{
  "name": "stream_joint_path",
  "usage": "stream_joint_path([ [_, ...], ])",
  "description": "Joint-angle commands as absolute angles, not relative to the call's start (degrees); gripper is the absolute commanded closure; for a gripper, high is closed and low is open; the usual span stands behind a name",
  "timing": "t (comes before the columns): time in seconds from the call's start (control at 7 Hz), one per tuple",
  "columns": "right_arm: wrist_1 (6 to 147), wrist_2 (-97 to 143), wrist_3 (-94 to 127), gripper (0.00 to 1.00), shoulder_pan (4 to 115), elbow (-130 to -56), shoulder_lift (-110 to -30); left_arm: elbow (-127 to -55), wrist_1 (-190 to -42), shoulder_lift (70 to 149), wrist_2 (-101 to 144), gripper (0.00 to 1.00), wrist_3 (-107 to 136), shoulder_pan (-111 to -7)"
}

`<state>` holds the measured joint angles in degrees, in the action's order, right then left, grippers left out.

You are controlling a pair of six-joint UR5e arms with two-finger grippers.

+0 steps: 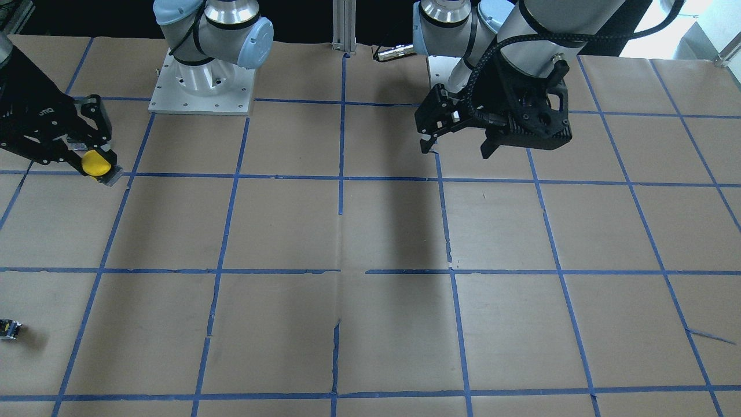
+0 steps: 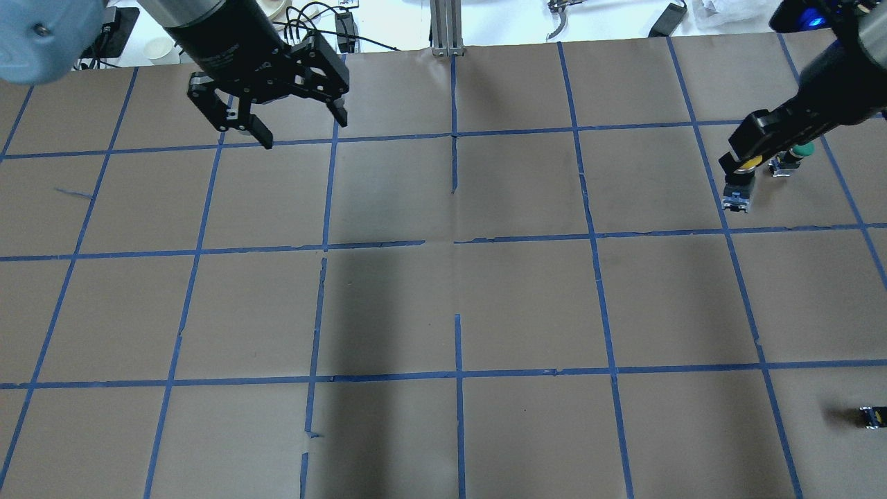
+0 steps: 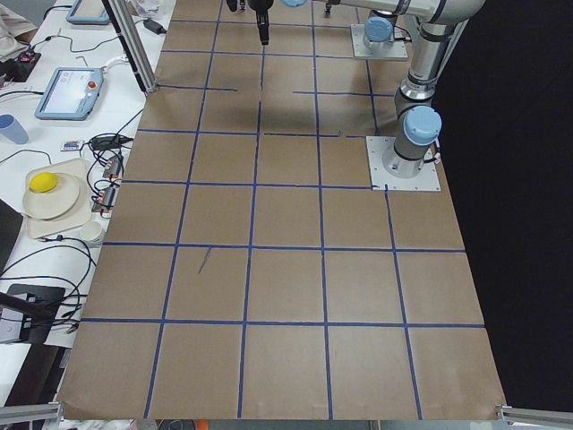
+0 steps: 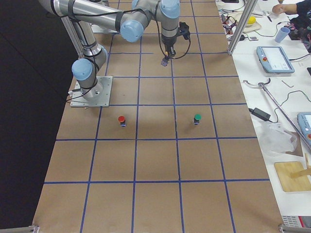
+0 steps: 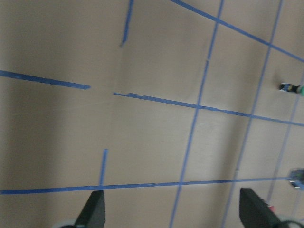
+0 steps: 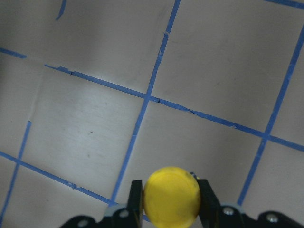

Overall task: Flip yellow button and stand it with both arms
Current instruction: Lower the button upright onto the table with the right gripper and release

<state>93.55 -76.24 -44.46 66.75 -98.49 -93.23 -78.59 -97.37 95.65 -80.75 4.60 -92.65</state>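
Observation:
My right gripper is going to let go of the yellow button on the bare brown paper point(image 1: 52, 215) between the blue tape lines.
My right gripper point(image 1: 95, 157) is shut on the yellow button point(image 1: 96, 164), at the table's right end. In the right wrist view the round yellow cap point(image 6: 172, 194) sits between the two fingers point(image 6: 208, 202) and faces the camera. In the overhead view the grey body point(image 2: 736, 194) hangs below the gripper point(image 2: 743, 168), above the paper. My left gripper point(image 1: 457, 150) is open and empty, raised over the table's far left part point(image 2: 303, 132). Its fingertips frame the bottom of the left wrist view point(image 5: 173, 214).
A green-capped button point(image 4: 197, 118) and a red-capped button point(image 4: 121, 120) stand on the table towards its right end. The green one shows beside my right gripper point(image 2: 797, 154). A small dark part point(image 2: 870, 416) lies at the overhead view's right edge. Brown paper point(image 2: 457, 305) with blue tape lines covers the table.

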Motion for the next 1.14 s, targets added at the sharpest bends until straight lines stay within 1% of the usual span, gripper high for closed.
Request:
stream_joint_path([
  [0.0,98.93,-75.68,-62.76,0.64,55.78,-105.17,-93.34,-79.61,-98.79,92.74,-87.78,0.00,-3.40,-92.02],
  [0.14,100.36,-73.24,-73.28,0.64,50.33,-107.90,-93.25,-79.89,-99.05,91.25,-89.80,0.00,-3.86,-92.02],
  [0.43,100.28,-68.57,-84.07,0.64,42.04,-108.63,-92.21,-82.34,-96.87,93.59,-91.75,0.00,-3.00,-91.67],
  [0.71,100.20,-66.03,-92.51,0.64,37.30,-108.46,-84.68,-84.11,-95.45,92.11,-91.76,0.00,-3.60,-92.46],
  [1.0,100.37,-64.86,-99.01,0.64,35.16,-108.19,-80.52,-84.90,-95.45,91.58,-91.58,0.00,-3.52,-92.46],
])
